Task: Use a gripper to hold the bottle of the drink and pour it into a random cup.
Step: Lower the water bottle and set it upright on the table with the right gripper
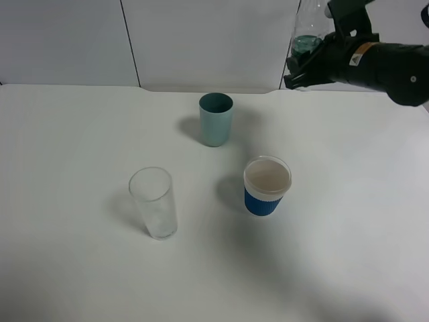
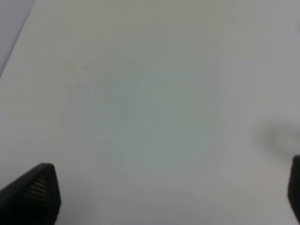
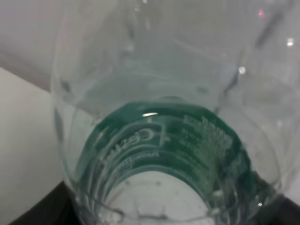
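Note:
The robot's right gripper needs to let go of the clear bottle on bare table (image 1: 314, 139) between the blue-sleeved white cup and the wall. The bottle is now high above the table, past the cups.
My right gripper (image 1: 303, 66) is shut on the clear bottle (image 1: 306, 35) with the dark green label and holds it high above the table's far right, past the cups. In the right wrist view the bottle (image 3: 159, 140) fills the frame, its green label band showing, and dark fingertips (image 3: 42, 208) sit at its sides. Three cups stand on the white table (image 1: 80, 134): a teal cup (image 1: 216, 119), a white cup with a blue sleeve (image 1: 267, 186) and a clear drinking glass (image 1: 154, 202). My left gripper (image 2: 164, 197) is open and empty over bare table; it is out of the exterior view.
A white panelled wall (image 1: 201, 40) rises behind the table's far edge. The right arm (image 1: 389, 64) reaches in from the upper right. The left wrist view shows only blurred white table (image 2: 150, 93).

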Robot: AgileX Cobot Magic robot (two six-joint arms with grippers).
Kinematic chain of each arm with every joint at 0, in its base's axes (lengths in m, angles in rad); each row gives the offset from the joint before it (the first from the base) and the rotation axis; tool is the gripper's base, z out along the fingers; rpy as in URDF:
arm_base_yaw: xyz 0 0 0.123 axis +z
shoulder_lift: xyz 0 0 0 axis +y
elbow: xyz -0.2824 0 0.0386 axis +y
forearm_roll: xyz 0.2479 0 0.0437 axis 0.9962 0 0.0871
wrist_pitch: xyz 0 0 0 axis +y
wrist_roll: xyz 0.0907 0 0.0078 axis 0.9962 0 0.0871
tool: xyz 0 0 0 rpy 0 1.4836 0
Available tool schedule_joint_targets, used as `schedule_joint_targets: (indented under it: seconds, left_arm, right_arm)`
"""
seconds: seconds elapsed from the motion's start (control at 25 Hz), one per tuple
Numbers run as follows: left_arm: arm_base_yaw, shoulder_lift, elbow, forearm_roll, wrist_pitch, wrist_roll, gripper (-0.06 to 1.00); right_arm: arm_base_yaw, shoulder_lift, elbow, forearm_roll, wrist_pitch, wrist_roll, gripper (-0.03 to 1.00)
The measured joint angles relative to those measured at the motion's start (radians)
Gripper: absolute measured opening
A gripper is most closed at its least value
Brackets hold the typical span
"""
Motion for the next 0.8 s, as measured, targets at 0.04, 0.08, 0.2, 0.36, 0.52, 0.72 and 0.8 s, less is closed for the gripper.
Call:
schedule_joint_targets:
  seconds: [0.04,0.08,0.2,0.36,0.52,0.72,0.8]
  left_arm:
    - [0.000,0.000,0.000,0.000,0.000,0.000,0.98]
    - [0.000,0.000,0.000,0.000,0.000,0.000,0.98]
    - [0.000,0.000,0.000,0.000,0.000,0.000,0.98]
    - [0.000,0.000,0.000,0.000,0.000,0.000,0.98]
    - [0.000,0.000,0.000,0.000,0.000,0.000,0.98]
    - [0.000,0.000,0.000,0.000,0.000,0.000,0.98]
    - [0.000,0.000,0.000,0.000,0.000,0.000,0.98]
  right_arm:
    - [-0.013,0.000,0.028,0.003,-0.030,0.013,0.53]
    - [-0.030,0.000,0.051,0.007,-0.058,0.028,0.53]
    - [-0.077,-0.001,0.124,0.007,-0.159,0.077,0.53]
    - [-0.126,0.032,0.165,-0.001,-0.247,0.113,0.53]
    - [-0.133,0.133,0.167,-0.003,-0.282,0.126,0.53]
    - [-0.133,0.265,0.169,-0.009,-0.406,0.127,0.53]
    - [-0.133,0.304,0.169,-0.016,-0.452,0.127,0.53]
